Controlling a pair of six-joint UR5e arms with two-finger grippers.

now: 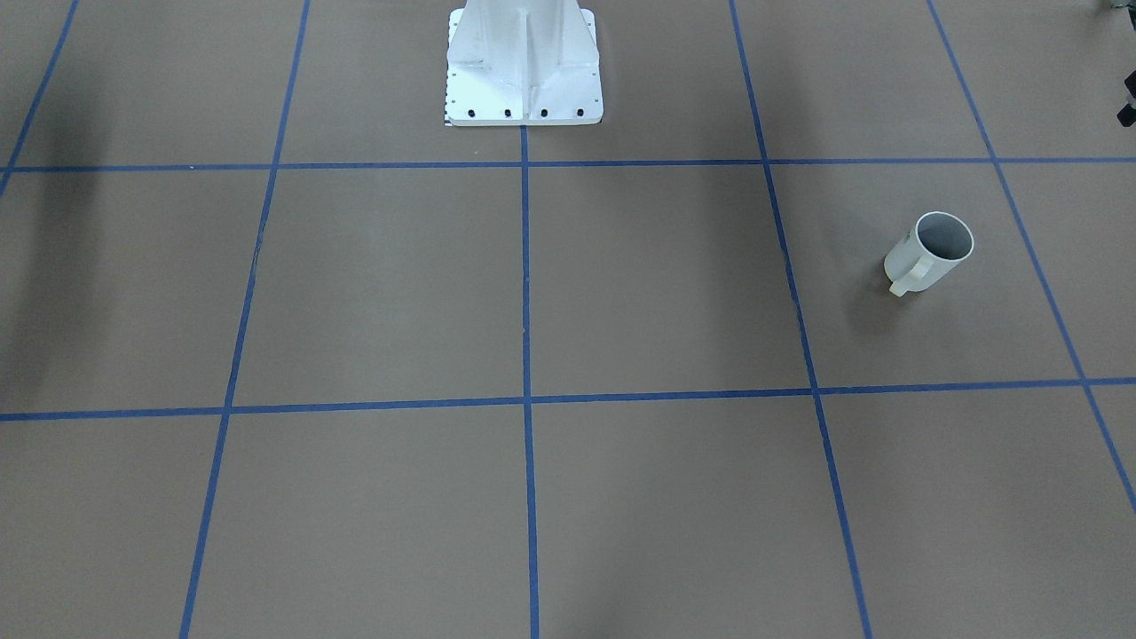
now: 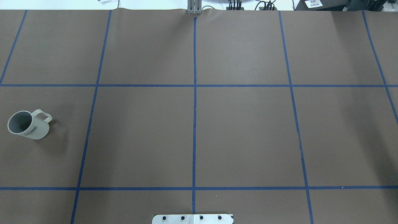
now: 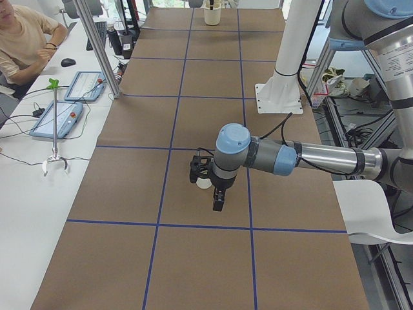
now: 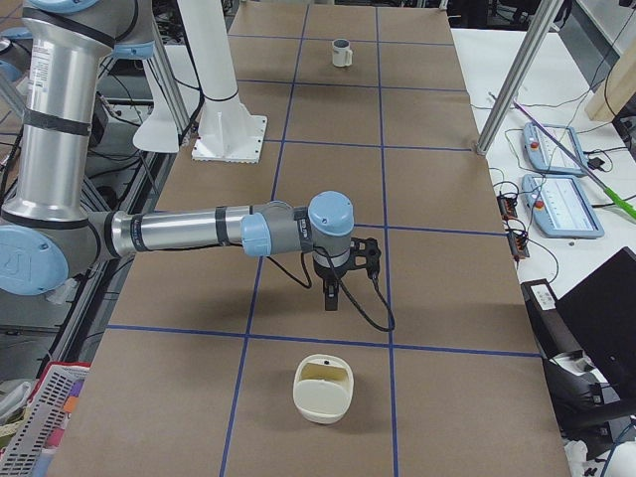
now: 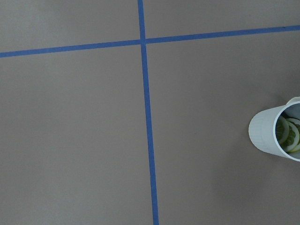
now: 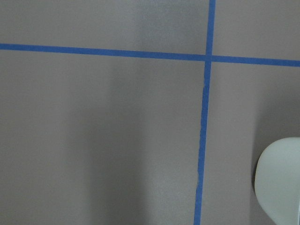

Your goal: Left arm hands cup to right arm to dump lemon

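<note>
Next, I move my left gripper to the white cup's rim (image 1: 970,230) (image 5: 294,158) on the side away from its handle and close it there.
The white cup (image 2: 28,125) stands upright on the brown table at the robot's far left, its handle (image 1: 903,282) towards the middle. The cup also shows in the front view (image 1: 929,253). In the left wrist view the cup (image 5: 269,136) sits at the right edge, with yellow-green lemon (image 5: 287,133) slices inside. In the left side view my left gripper (image 3: 217,206) hangs above the table close beside the cup (image 3: 204,183); I cannot tell whether it is open or shut. My right gripper (image 4: 331,303) hovers over the table's other half, state unclear.
A cream-white container (image 4: 325,388) sits on the table at the robot's far right and shows at the lower right of the right wrist view (image 6: 281,180). The white robot base (image 1: 524,67) stands at mid-table. A person (image 3: 22,39) sits at a side desk.
</note>
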